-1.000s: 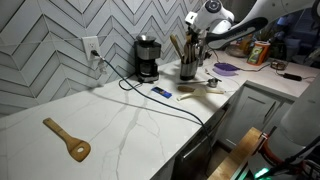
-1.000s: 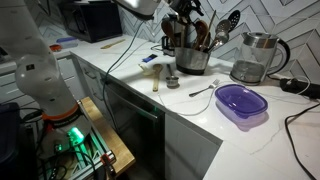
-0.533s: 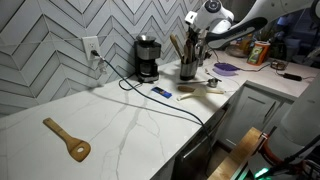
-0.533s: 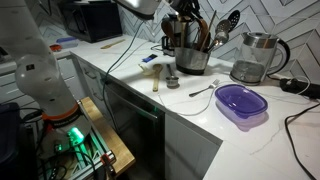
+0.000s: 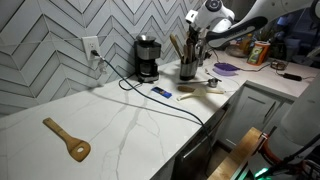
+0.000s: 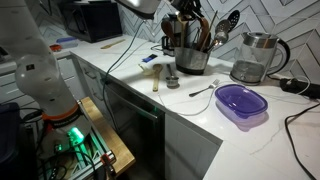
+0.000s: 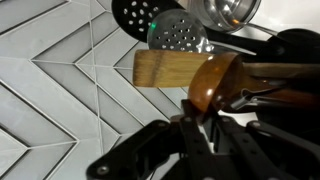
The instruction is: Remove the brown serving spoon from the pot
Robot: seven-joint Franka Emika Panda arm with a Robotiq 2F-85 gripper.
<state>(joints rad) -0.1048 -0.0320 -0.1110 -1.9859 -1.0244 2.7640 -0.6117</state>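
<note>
My gripper has the brown serving spoon. I should put the spoon down with it on the white counter (image 5: 204, 68), in the spot between the glass kettle and the fork.
The shiny grey pot (image 5: 187, 69) (image 6: 190, 58) stands on the white counter, full of upright utensils. My gripper (image 5: 196, 38) (image 6: 183, 12) hangs right over them. In the wrist view the glossy brown serving spoon (image 7: 215, 80) fills the centre. My gripper (image 7: 203, 122) is shut on its lower edge, with a black finger (image 7: 185, 135) on each side. A pale wooden spatula blade (image 7: 165, 68), a black slotted spoon (image 7: 135, 12) and a metal skimmer (image 7: 180, 34) crowd around it. The pot's body is hidden in the wrist view.
A black coffee maker (image 5: 147, 58) with a trailing cord stands beside the pot. A glass kettle (image 6: 255, 57), a purple bowl (image 6: 242, 101) and a fork (image 6: 203, 90) lie on the pot's other side. A wooden spatula (image 5: 67, 140) lies far off on the counter.
The jaws have drawn together on the spoon. The arm and the utensils have barely moved in either exterior view.
</note>
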